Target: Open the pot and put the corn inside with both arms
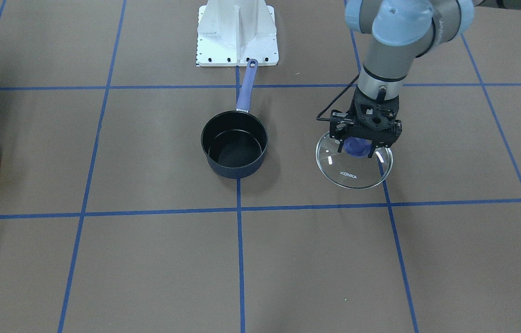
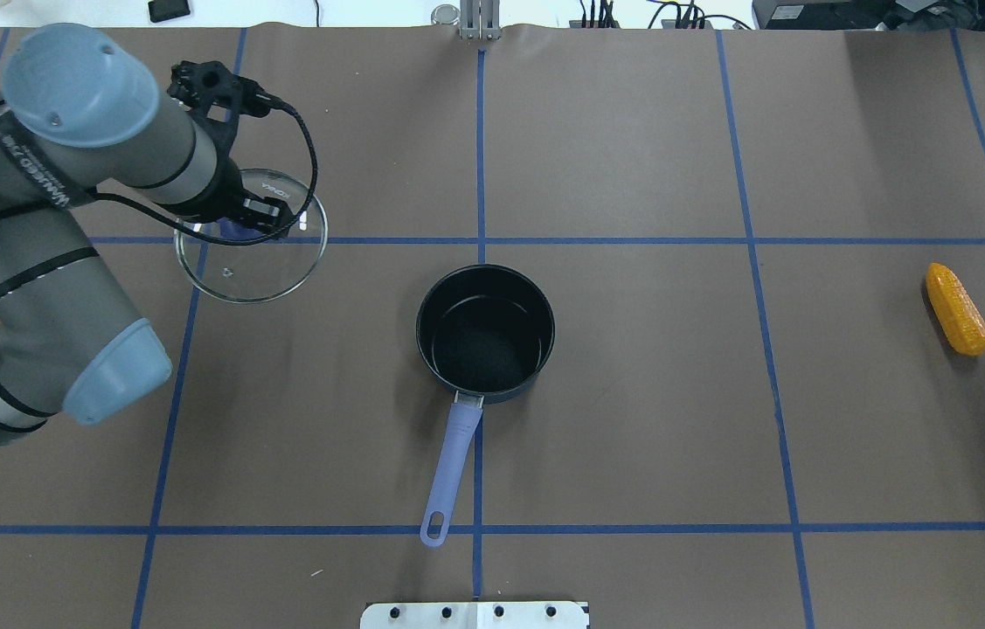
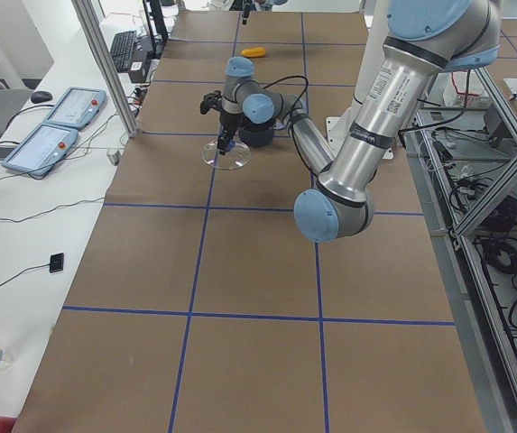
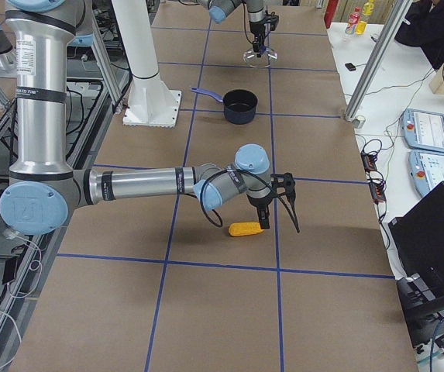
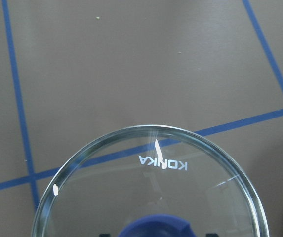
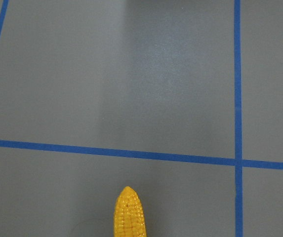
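Observation:
I will release the glass lid with my left gripper on the table [image 1: 414,173] beside the blue tape crossing, farther from the pot. The lid is held low over the table now.
The pot [image 1: 237,170] stands open and empty at the table's middle [image 2: 485,345], its lavender handle toward the robot. My left gripper [image 1: 356,150] has its fingers on either side of the blue knob of the glass lid [image 1: 355,175] and holds the lid low over the table, to the left of the pot in the overhead view [image 2: 247,271]. The corn [image 2: 957,308] lies far on the robot's right. My right gripper [image 4: 264,223] hovers well above the corn [image 4: 246,229]. It is open. The right wrist view shows only the corn's tip [image 6: 129,215].
The white base stand [image 1: 237,32] sits just behind the pot handle's end. Blue tape lines grid the brown table. Pendants and cables lie on the side benches beyond the table's edges.

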You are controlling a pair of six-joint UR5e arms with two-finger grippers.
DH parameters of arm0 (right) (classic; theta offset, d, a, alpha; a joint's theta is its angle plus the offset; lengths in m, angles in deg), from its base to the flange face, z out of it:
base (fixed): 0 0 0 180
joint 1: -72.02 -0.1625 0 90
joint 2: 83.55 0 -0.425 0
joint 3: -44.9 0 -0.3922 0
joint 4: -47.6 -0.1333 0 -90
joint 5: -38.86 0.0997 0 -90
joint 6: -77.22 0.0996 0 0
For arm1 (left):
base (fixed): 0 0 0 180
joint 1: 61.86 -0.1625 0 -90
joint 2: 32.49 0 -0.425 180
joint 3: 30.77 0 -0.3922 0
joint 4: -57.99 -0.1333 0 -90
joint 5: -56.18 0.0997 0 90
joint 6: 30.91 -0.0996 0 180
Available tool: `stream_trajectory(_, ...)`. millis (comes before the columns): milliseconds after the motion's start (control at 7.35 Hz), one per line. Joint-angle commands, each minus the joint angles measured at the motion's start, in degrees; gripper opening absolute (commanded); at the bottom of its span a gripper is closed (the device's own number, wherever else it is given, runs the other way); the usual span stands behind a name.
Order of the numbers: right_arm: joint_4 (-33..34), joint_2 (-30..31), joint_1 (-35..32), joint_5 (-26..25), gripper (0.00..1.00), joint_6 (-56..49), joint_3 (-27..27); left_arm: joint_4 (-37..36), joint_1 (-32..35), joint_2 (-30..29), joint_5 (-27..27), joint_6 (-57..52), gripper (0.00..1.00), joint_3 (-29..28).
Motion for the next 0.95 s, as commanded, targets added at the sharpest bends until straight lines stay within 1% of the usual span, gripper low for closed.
stream_trajectory(0,-1.77,0.15,1.2,-0.08,1.0,1.49,0.02,9.96,1.37,7.72,-0.84,-2.91,0.0,-1.92)
stream_trajectory(136,-1.78,0.33,1.29,-0.08,1.0,1.31,0.02,14.71,1.29,9.93,-0.84,-3.34,0.0,-3.94)
stream_trajectory(272,-1.86,0.5,1.29,-0.08,1.0,1.05,0.1,21.46,1.29,13.52,-0.93,-3.44,0.0,-5.79)
stream_trajectory(408,-1.95,0.68,1.29,-0.08,1.0,0.96,0.02,25.7,1.29,15.64,-2.5,-3.52,0.0,-7.46)
stream_trajectory(680,-1.95,0.86,1.29,-0.08,1.0,0.87,0.02,26.09,0.76,14.88,-2.86,-1.52,0.0,-8.53)
stream_trajectory(817,-1.95,0.94,1.29,-0.08,1.0,0.87,0.02,26.62,0.67,14.17,-2.86,-1.15,0.0,-10.62)
